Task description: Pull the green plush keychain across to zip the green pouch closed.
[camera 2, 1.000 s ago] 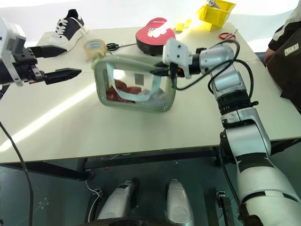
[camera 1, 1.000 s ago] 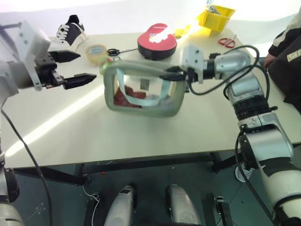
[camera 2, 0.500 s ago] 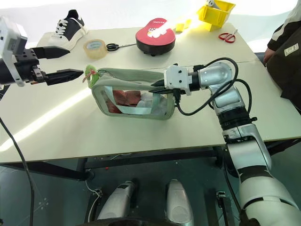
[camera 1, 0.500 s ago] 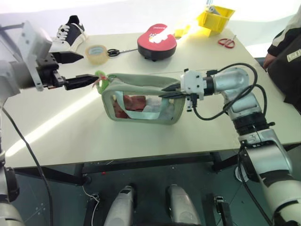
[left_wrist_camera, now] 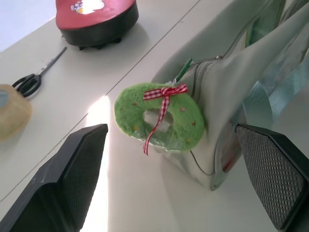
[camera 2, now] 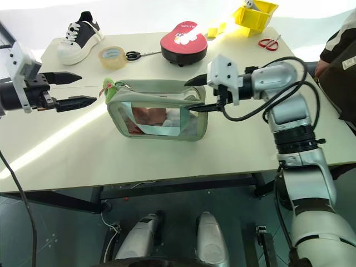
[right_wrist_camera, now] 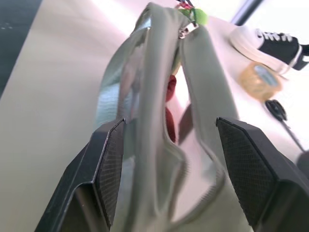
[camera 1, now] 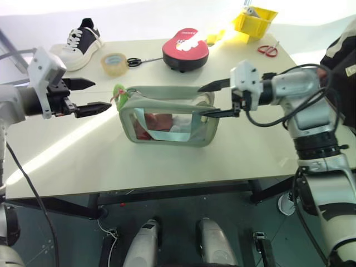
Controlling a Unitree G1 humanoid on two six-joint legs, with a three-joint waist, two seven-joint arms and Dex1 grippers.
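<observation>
My right gripper will pinch the front rim (camera 1: 201, 105), since the green plush keychain hangs off the end of the green pouch, while my left gripper lays the keychain on top.
The green pouch (camera 1: 167, 119) lies on the table with its clear side facing me and red contents inside. Along its top the zipper (right_wrist_camera: 169, 121) gapes open. The green plush keychain (left_wrist_camera: 159, 118), a fuzzy ring with a red checked ribbon, hangs at the pouch's left end. My left gripper (camera 1: 101, 94) is open just left of the keychain, pointing at it without touching. My right gripper (camera 1: 204, 100) is open, its fingers (right_wrist_camera: 108, 169) straddling the pouch's right end with a gap on each side.
Behind the pouch are a red oval case (camera 1: 186, 47), a tape roll (camera 1: 114, 60), black scissors (camera 1: 136, 61) and a sneaker (camera 1: 80, 39). A yellow bin (camera 1: 256, 19) and red scissors (camera 1: 268, 49) are at the back right. A person (camera 1: 342, 61) stands at the right edge.
My right gripper has opened, let go of the pouch's right end and drawn back a little. The pouch, lifted and tilted before, now rests flat. The left gripper has lowered slightly.
</observation>
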